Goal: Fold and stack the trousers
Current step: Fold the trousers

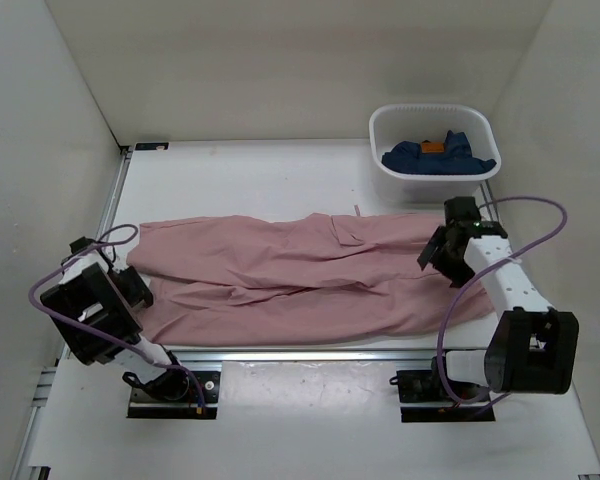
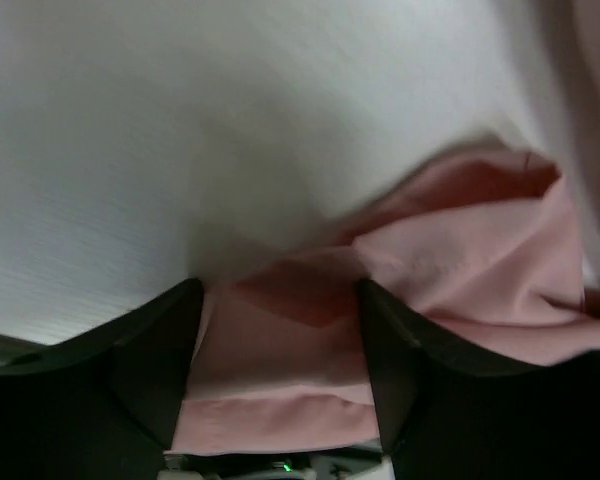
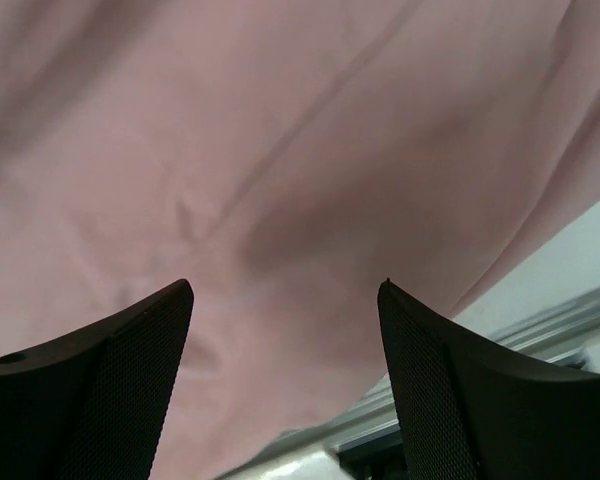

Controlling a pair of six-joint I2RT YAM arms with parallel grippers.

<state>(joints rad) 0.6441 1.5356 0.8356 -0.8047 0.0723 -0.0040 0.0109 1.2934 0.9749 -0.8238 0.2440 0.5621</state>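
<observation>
The near leg's hem lies bunched and creases run along the trousers, so my left gripper will take hold of that hem (image 2: 365,250) and pull it away from the waist.
The dusty-pink trousers (image 1: 290,275) lie spread lengthwise across the table, leg ends at the left and waist end at the right. My left gripper (image 1: 132,290) is at the leg ends. In the left wrist view it (image 2: 278,300) is open, with a pink hem fold (image 2: 280,350) lying between the fingers. My right gripper (image 1: 435,255) hangs over the waist end. In the right wrist view it (image 3: 285,290) is open and empty just above the pink cloth (image 3: 280,150).
A white basket (image 1: 380,135) at the back right holds dark blue garments (image 1: 440,158) with an orange patch. White walls enclose the table on the left, back and right. A metal rail (image 1: 300,353) runs along the near edge, close to the trousers.
</observation>
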